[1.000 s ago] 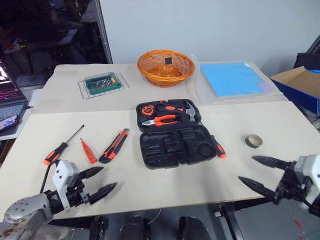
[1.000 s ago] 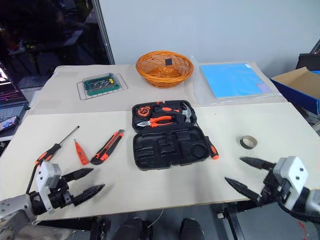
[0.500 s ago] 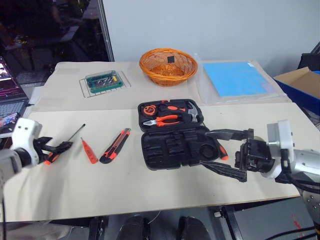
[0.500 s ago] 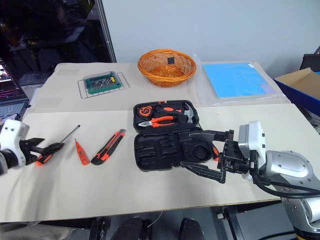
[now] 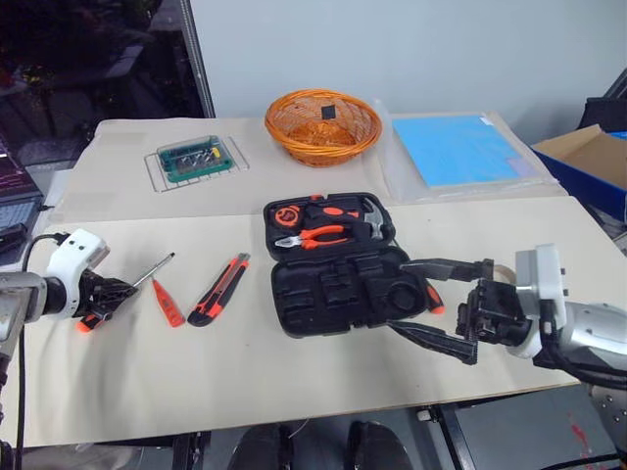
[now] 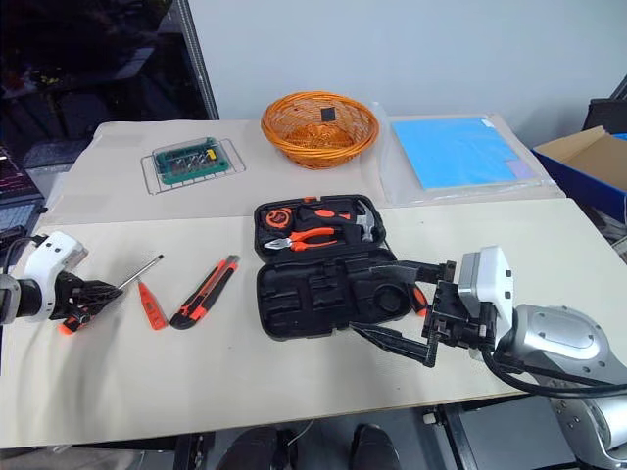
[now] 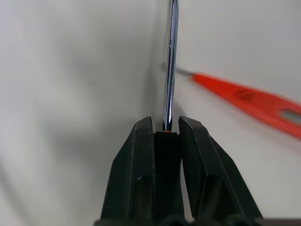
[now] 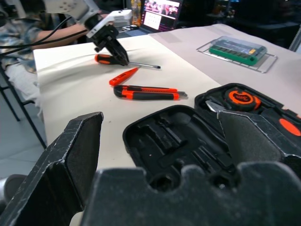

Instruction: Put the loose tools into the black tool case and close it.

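The robot's left gripper needs to set the long-shaft screwdriver down in the empty near half of the black tool case [image 5: 323, 267], along the case's hinge.
The black tool case [image 5: 325, 295] lies open in the middle of the table, with pliers, a hammer and a tape measure in its far half. My left gripper [image 5: 110, 292] is at the left, shut on the handle of the long-shaft screwdriver [image 7: 171, 61], whose shaft points toward the case. The slim orange tester screwdriver [image 5: 167, 304] and the flat utility knife [image 5: 219, 290] lie between that hand and the case. My right gripper [image 5: 402, 297] is open, its fingers spread over the case's right end. Another long-shaft screwdriver [image 6: 419, 300] lies just right of the case, partly hidden by those fingers.
At the back stand a wicker basket [image 5: 322, 125], a green bit box [image 5: 195, 159] on a wire rack and a blue sheet [image 5: 456, 149]. A cardboard box [image 5: 586, 159] sits off the right edge. A laptop [image 8: 162, 9] is beyond the left side.
My left gripper moved out to the long-shaft screwdriver and shut on its handle. My right gripper swung in from the table's right front to the case's right end, still open.
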Controlling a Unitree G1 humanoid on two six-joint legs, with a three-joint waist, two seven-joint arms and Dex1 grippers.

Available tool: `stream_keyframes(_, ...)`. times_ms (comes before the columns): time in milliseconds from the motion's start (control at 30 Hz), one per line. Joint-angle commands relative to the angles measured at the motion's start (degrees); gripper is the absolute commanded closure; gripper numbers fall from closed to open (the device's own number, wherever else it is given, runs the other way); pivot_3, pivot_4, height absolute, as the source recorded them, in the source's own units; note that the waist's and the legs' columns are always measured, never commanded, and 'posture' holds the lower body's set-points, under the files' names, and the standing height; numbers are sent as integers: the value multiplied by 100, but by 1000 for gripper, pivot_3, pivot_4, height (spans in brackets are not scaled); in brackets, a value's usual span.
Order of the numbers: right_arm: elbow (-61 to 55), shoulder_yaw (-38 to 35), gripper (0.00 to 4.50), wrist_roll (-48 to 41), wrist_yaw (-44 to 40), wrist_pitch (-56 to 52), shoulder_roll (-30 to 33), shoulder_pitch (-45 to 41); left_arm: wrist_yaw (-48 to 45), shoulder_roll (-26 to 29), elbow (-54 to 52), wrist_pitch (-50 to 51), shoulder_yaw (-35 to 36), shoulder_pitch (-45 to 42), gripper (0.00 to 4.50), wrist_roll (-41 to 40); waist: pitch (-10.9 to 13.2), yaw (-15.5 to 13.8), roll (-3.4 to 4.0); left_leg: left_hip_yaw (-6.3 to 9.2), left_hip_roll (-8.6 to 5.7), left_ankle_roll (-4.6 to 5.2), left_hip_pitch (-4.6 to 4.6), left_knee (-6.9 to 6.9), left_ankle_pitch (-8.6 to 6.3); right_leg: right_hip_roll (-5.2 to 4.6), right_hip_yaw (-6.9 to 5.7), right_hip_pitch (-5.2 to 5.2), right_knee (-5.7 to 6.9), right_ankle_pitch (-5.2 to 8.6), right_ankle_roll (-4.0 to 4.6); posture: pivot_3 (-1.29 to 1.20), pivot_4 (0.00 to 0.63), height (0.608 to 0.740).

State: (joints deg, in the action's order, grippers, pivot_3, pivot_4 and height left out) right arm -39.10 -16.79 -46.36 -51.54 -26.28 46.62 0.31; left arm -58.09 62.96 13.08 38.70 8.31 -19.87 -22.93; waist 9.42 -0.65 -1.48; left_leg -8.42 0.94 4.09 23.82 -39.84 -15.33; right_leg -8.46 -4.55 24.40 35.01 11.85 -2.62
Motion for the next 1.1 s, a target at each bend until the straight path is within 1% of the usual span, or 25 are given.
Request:
stream_keyframes(33,-193,-426,0,-141,150,14,-21,227,-391,109,-859,166,262,-464,4135,-459,0,-25,-1,4,-1,0,0,-1,0,-3,-4,-3,0,0,0,0,150,740)
stream_keyframes(133,-239,-632,0,-130,255,19,-29,455,-534,21,-1282,453,-135,-991,4135,-535,0,-47,-3,5,-4,2,0,-8,-1,-6,-7,-12,2,-1,-1,0,150,740)
stream_keyframes(267,-333,-1129,0,-132,373,21,-39,855,-734,-392,-1746,806,-1346,-2035,4135,-211,-1,-79,-2,6,-10,5,-5,-17,0,-1,-7,-22,10,-1,-3,0,150,740)
stream_keyframes(367,-401,-1541,0,-58,316,67,-41,1257,-586,-1246,-1545,1069,-2281,-2980,4135,166,-1,-123,-3,8,-13,7,-6,-28,2,4,-6,-29,15,0,-6,0,150,740)
stream_keyframes(433,-448,-1716,0,-36,281,74,-26,1446,-505,-1771,-1318,1168,-2599,-3388,4135,297,0,-152,-4,10,-13,10,-3,-46,2,9,-6,-32,17,0,-7,0,150,740)
stream_keyframes(567,-526,-2146,0,-44,151,98,-27,1858,-659,-2542,-922,1333,-3321,-3944,4135,576,1,-102,-6,8,-11,20,2,-59,-2,10,3,-29,17,2,-16,0,150,740)
stream_keyframes(667,-461,-2376,0,19,51,163,-56,2060,-664,-3021,-328,1096,-3776,-4239,4135,953,1,-86,-6,9,-12,22,2,-61,-3,10,4,-30,17,4,-21,0,150,740)
stream_keyframes(733,-411,-2484,0,47,2,200,-57,2118,-492,-3389,221,900,-3965,-4383,4135,1241,1,-79,-6,9,-12,24,2,-62,-3,10,6,-31,17,5,-22,0,150,740)
stream_keyframes(800,-379,-2546,0,46,-32,215,-49,2135,-413,-3653,583,812,-4011,-4478,4135,1394,1,-71,-6,9,-11,30,2,-71,-7,10,7,-30,20,5,-22,0,150,740)
stream_keyframes(1000,-184,-2704,0,56,-348,246,38,2201,-252,-4287,1531,380,-4088,-4665,4135,1871,1,-75,-6,19,-7,52,27,-98,-21,6,6,-21,21,2,-27,0,150,740)
stream_keyframes(1100,-107,-2732,0,56,-448,247,114,2146,-67,-4574,2046,233,-4003,-4769,4135,2059,1,-92,-6,19,-8,63,35,-111,-27,3,6,-20,18,-3,-36,0,150,740)
